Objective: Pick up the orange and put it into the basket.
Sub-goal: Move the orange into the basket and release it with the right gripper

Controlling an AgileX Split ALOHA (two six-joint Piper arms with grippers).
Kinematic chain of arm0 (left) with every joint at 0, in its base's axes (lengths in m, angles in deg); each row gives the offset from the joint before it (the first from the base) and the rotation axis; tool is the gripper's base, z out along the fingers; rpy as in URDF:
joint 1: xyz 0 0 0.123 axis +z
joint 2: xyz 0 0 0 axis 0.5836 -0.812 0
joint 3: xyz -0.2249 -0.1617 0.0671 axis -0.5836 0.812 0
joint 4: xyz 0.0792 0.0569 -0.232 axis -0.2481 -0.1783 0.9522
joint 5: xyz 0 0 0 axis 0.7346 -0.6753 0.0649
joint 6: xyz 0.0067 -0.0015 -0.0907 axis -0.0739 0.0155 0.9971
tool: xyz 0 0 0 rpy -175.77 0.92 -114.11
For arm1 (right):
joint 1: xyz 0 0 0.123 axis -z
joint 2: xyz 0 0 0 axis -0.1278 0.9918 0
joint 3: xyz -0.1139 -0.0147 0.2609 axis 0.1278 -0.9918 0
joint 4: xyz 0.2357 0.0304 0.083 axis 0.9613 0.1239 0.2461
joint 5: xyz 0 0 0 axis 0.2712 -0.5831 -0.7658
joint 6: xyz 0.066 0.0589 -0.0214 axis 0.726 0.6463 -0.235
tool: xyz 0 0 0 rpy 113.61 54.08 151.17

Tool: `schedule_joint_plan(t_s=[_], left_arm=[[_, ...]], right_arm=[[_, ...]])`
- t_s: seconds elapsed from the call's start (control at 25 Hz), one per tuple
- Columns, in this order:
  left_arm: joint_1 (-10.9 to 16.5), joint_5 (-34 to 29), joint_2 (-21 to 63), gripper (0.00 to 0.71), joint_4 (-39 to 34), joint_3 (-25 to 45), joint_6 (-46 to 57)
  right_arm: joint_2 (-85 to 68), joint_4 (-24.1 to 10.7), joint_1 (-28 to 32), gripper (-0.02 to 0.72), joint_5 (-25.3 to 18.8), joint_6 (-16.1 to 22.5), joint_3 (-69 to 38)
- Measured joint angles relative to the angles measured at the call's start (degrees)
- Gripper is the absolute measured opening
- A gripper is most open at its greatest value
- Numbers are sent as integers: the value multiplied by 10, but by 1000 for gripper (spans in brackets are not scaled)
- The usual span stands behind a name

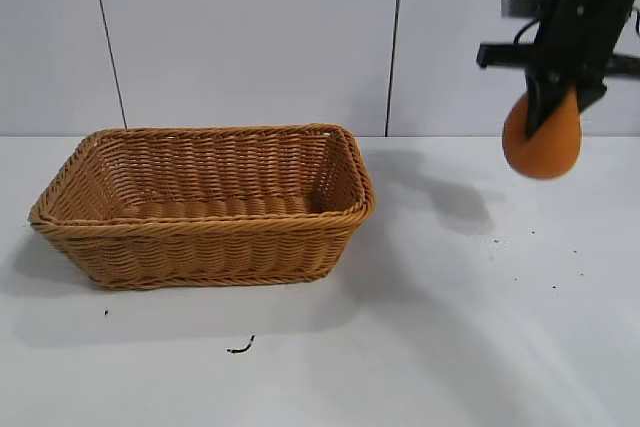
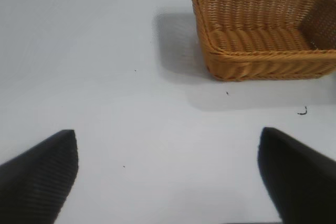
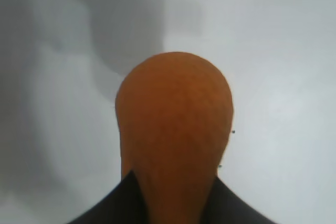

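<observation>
I need to have my right gripper let go of the orange inside the basket (image 1: 248, 197), just behind the basket's front rim and in line with the dark scrap. The orange still hangs well above the table.
The orange (image 1: 541, 139) hangs in the air at the right, well above the table, held in my right gripper (image 1: 553, 97), which is shut on it. In the right wrist view the orange (image 3: 174, 124) fills the middle, pinched between my two dark fingers (image 3: 115, 203). The wicker basket (image 1: 205, 229) stands empty on the table at the left, well to the left of the orange. My left gripper (image 2: 168, 174) is open and empty over bare table, and its view shows the basket (image 2: 268, 61) farther off. The left arm does not show in the exterior view.
The white table (image 1: 450, 327) carries a small dark scrap (image 1: 240, 347) in front of the basket and a few dark specks at the right. A white panelled wall stands behind.
</observation>
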Motion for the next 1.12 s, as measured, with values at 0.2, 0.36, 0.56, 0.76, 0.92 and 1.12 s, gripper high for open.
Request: schedule_joint_plan(t_s=[0.2, 0.36, 0.56, 0.76, 0.92, 1.12], left_arm=[[0, 0, 0, 666, 0, 0, 0], [0, 0, 0, 666, 0, 0, 0], [0, 0, 0, 666, 0, 0, 0], [0, 0, 0, 666, 0, 0, 0], [0, 0, 0, 666, 0, 0, 0], [0, 0, 0, 666, 0, 0, 0]], right_arm=[[2, 2, -81, 64, -1, 7, 7], [13, 3, -152, 64, 24, 15, 7], [44, 5, -229, 64, 88, 24, 7], [101, 8, -266, 64, 152, 31, 8], [146, 9, -274, 64, 178, 31, 8], [170, 9, -274, 242, 165, 31, 7]])
